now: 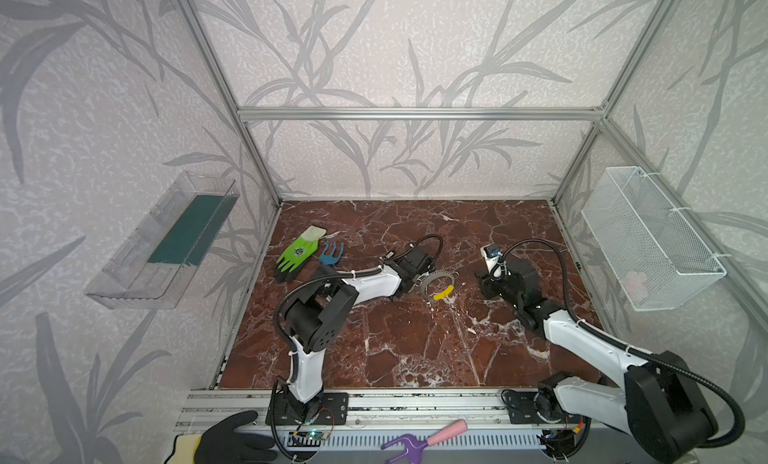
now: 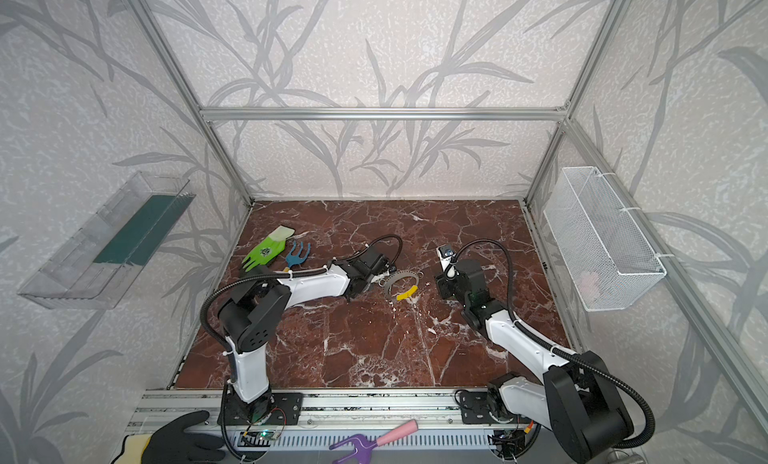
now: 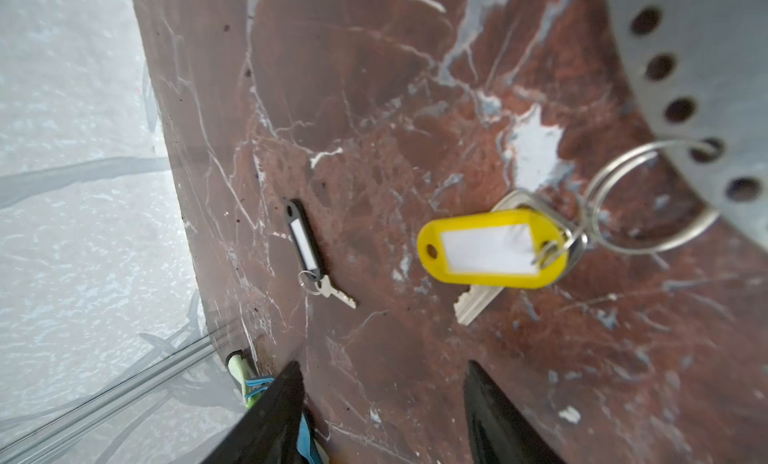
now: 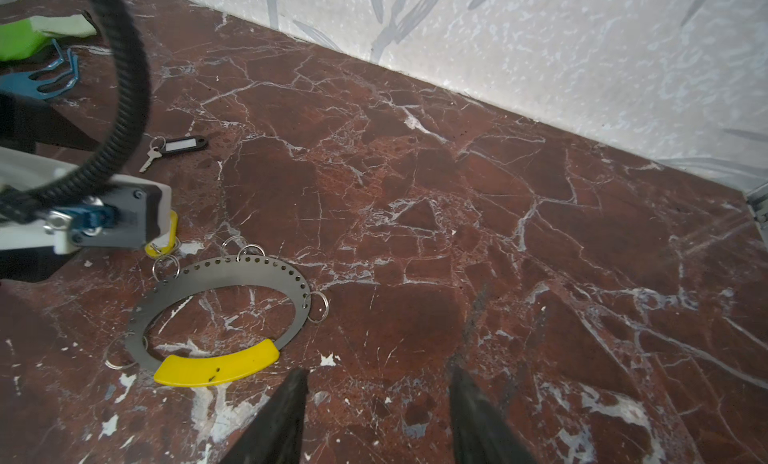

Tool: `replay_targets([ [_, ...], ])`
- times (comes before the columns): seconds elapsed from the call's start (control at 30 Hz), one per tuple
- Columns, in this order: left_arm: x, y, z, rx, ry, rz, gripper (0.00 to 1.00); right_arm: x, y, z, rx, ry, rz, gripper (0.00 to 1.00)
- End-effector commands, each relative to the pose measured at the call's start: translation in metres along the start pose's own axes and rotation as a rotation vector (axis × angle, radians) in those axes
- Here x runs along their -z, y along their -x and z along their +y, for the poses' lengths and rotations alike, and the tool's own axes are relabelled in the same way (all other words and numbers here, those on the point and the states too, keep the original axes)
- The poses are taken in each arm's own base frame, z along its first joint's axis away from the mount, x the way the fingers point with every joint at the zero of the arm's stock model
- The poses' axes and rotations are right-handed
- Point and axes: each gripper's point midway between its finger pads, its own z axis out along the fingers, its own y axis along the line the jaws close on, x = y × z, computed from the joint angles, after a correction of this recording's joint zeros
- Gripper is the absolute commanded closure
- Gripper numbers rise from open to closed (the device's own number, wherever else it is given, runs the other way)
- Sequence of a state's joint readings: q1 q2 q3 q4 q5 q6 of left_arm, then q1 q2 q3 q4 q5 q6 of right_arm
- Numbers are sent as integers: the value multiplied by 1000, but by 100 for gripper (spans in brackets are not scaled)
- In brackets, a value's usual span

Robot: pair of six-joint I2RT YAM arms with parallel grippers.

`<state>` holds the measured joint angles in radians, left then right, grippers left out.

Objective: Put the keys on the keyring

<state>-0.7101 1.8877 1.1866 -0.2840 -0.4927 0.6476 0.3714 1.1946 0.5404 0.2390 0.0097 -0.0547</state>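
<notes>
The robot's right gripper should grasp the keyring by the bare split ring (image 1: 429, 298) (image 4: 118, 364) next to the end of the yellow segment that is nearest the front rail.
The keyring (image 4: 232, 275), a flat grey perforated loop with a yellow segment, lies on the marble floor mid-table in both top views (image 1: 436, 280) (image 2: 401, 280). The yellow-tagged key (image 3: 490, 250) lies beside its rim, and its wire split ring (image 3: 648, 200) passes through one of the rim holes. The black-fob key (image 3: 305, 242) (image 4: 178, 144) lies loose on the marble, apart from the keyring. My left gripper (image 3: 382, 366) hovers open just short of the yellow-tagged key, holding nothing. My right gripper (image 4: 376, 370) stands open over bare marble beside the yellow segment.
A green glove (image 1: 297, 254) and a blue hand fork (image 1: 331, 254) lie at the back left. A clear tray (image 1: 166, 242) hangs on the left wall, a white wire basket (image 1: 648, 237) on the right. A pink-and-purple rake (image 1: 424, 439) and a black glove (image 1: 232, 441) are at the front rail.
</notes>
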Motion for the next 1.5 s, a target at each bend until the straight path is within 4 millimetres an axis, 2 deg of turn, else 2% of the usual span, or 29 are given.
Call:
replay_targets([
  [0.0,31,3,27,172,-31,-105,37,-6,12,10,-94,68,16,46],
  [0.13,53,9,51,364,-132,-246,38,-29,6,23,-183,138,110,49],
  [0.23,68,24,66,456,-179,-387,38,-50,-4,25,-263,137,198,49],
  [0.33,75,36,84,545,-226,-506,39,-72,-14,23,-350,132,248,51],
  [0.43,83,43,99,613,-289,-598,40,-85,-19,27,-407,165,282,54],
  [0.5,87,44,104,636,-315,-646,41,-88,-20,30,-443,206,298,54],
  [0.63,88,41,108,650,-327,-714,42,-90,-29,24,-500,202,350,55],
  [0.7,86,38,104,633,-345,-715,42,-95,-47,29,-508,213,438,55],
  [0.83,73,31,102,630,-345,-687,43,-96,-64,37,-526,219,530,58],
  [0.9,69,30,100,615,-348,-680,44,-90,-59,51,-423,255,527,59],
  [1.0,65,29,101,591,-331,-672,44,-75,-55,83,-172,344,537,58],
  [1.07,62,28,105,586,-306,-672,44,-67,-57,96,-34,363,545,58],
  [1.2,54,27,109,581,-267,-674,44,-57,-54,113,68,420,543,59],
  [1.3,53,26,109,579,-265,-670,45,-47,-53,134,300,467,559,59],
  [1.47,50,25,109,565,-243,-670,46,-52,-62,139,494,484,589,60],
])
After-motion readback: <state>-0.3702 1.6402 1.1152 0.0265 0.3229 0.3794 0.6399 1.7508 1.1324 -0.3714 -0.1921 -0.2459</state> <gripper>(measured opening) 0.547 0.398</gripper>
